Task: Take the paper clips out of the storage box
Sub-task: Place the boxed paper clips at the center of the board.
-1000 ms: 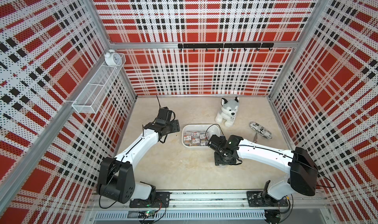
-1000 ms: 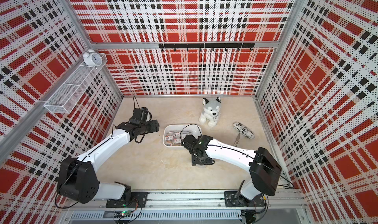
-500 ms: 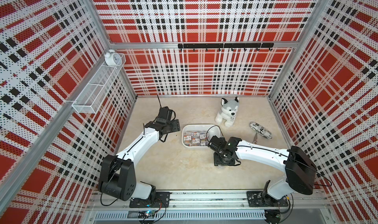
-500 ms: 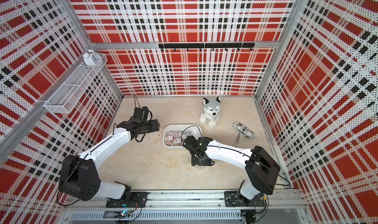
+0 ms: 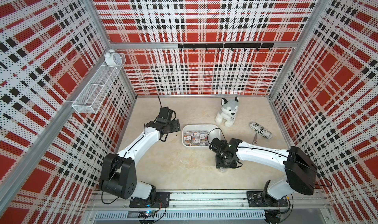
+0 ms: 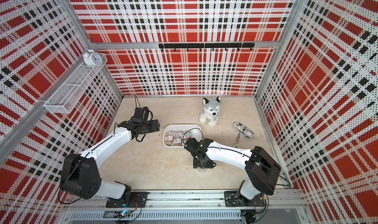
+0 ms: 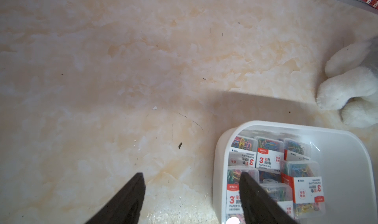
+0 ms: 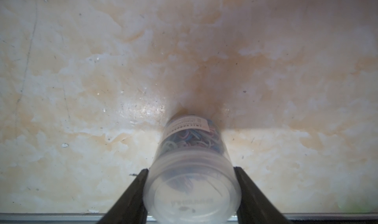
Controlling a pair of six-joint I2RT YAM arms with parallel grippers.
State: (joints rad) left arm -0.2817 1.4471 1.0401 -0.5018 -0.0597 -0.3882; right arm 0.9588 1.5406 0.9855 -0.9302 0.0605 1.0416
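Next, I let go of the round clear tub, now at or just above the tabletop, with my right gripper on the bare tabletop (image 5: 225, 169) (image 8: 206, 127) between the storage box and the front edge.
The white storage box (image 5: 215, 133) (image 6: 196, 129) (image 7: 347, 151) sits mid-table and holds several clear cases of coloured paper clips (image 5: 195, 139) (image 6: 175, 138) (image 7: 268, 157). My right gripper (image 5: 224, 165) (image 6: 202, 164) (image 8: 191, 169) points down at the table in front of the box. It is shut on a round clear tub of clips (image 8: 190, 143) (image 5: 223, 170). The tub's base is at the tabletop or just above it; I cannot tell which. My left gripper (image 5: 176, 126) (image 6: 157, 127) (image 7: 191, 174) hangs open and empty, just left of the box.
A plush dog (image 5: 227, 112) sits behind the box. A patterned pouch (image 5: 260, 129) and scissors (image 5: 255, 140) lie to the right. On the left wall a wire basket (image 5: 96, 90) carries an alarm clock (image 5: 112, 58). A hook rail (image 5: 225, 46) is on the back wall.
My right gripper, still shut on the tub, has dropped slightly toward the table in front of the box. The left arm has shifted slightly at the elbow, its gripper hardly at all.
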